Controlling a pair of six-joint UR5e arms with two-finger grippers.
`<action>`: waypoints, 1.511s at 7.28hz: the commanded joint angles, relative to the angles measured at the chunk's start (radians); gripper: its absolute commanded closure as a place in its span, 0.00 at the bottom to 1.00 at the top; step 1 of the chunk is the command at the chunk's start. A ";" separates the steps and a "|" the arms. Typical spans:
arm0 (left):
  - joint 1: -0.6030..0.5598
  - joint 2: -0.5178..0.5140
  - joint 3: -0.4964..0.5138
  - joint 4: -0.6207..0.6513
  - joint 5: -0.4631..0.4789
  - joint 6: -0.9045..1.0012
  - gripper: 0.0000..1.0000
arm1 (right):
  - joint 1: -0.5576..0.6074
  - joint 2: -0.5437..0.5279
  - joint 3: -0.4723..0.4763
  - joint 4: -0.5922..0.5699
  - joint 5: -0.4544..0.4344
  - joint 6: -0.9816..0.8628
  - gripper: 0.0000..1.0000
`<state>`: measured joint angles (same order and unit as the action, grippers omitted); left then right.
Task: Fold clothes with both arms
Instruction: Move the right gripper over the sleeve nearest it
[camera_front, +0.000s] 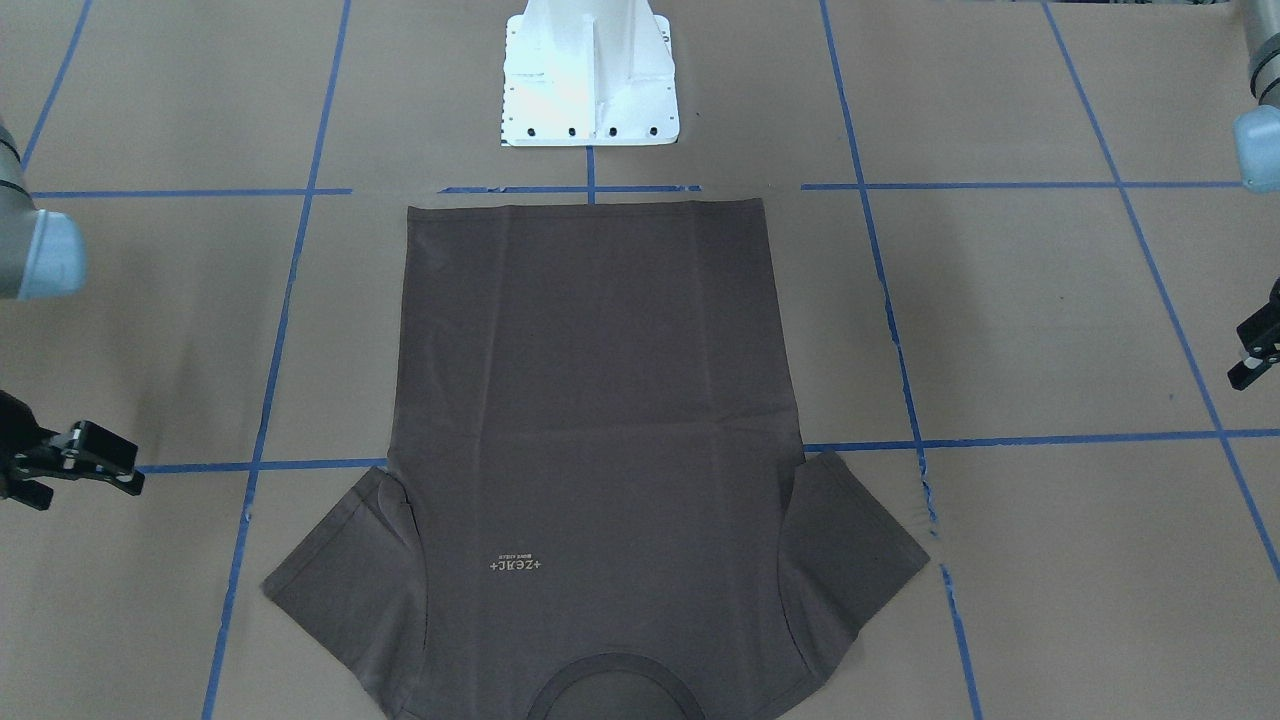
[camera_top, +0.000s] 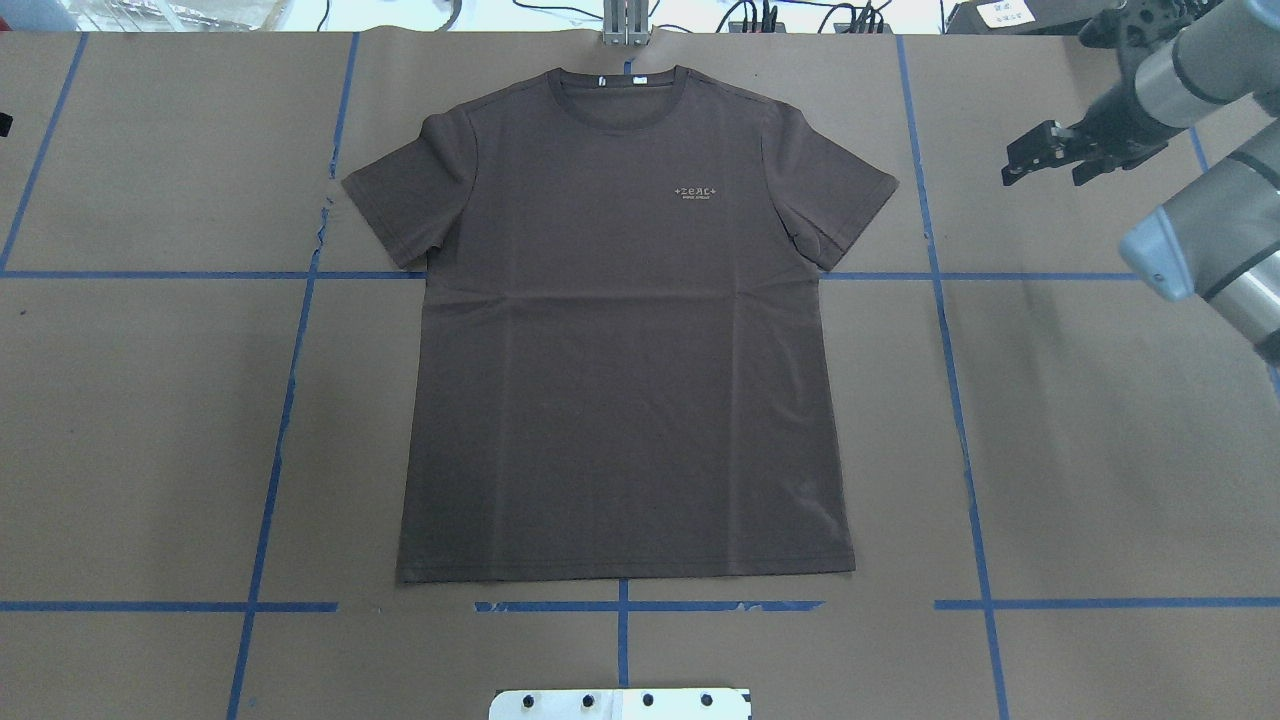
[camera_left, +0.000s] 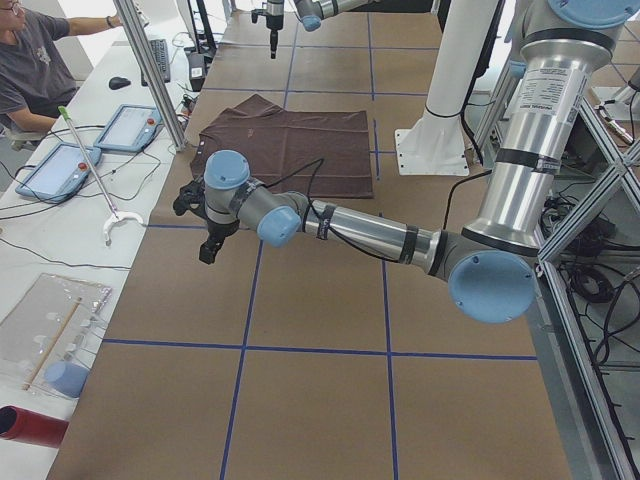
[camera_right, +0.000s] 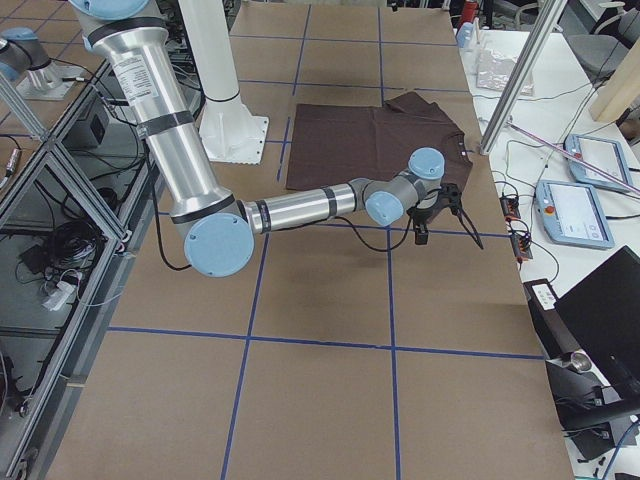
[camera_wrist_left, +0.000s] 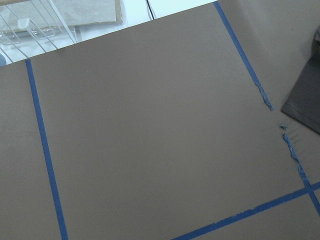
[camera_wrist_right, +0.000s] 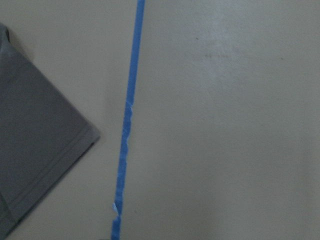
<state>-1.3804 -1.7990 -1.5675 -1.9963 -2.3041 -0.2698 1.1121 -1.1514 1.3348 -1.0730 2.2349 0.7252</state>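
Observation:
My right gripper is to go next to the sleeve's outer corner (camera_front: 272, 586) (camera_wrist_right: 93, 135) on its side of the T-shirt, beside the blue tape, and close there.
The dark brown-grey T-shirt (camera_top: 620, 350) lies flat and spread out, chest print up, in the middle of the table. Its collar is at the far edge and its hem is toward the robot base. It also shows in the front view (camera_front: 600, 400). My right gripper (camera_top: 1045, 170) hovers open and empty beside the shirt's right sleeve, apart from it; the right wrist view shows that sleeve corner (camera_wrist_right: 35, 150). My left gripper (camera_front: 1250, 360) is open and empty, well off the other sleeve; the left wrist view shows only a sleeve tip (camera_wrist_left: 307, 100).
The white pedestal base (camera_front: 590, 80) stands just behind the hem. Blue tape lines (camera_top: 290, 400) grid the brown table cover. An operator (camera_left: 30, 60) and tablets (camera_left: 130, 125) sit along the far table edge.

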 joint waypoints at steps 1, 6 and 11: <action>0.003 -0.009 0.003 -0.024 0.005 -0.042 0.00 | -0.084 0.152 -0.182 0.077 -0.060 0.120 0.00; 0.003 -0.017 -0.003 -0.024 0.005 -0.048 0.00 | -0.129 0.286 -0.362 0.079 -0.130 0.152 0.06; 0.001 -0.016 -0.005 -0.024 0.005 -0.048 0.00 | -0.143 0.305 -0.411 0.077 -0.132 0.146 0.18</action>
<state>-1.3788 -1.8152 -1.5720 -2.0203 -2.2994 -0.3175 0.9716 -0.8511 0.9327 -0.9955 2.1032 0.8722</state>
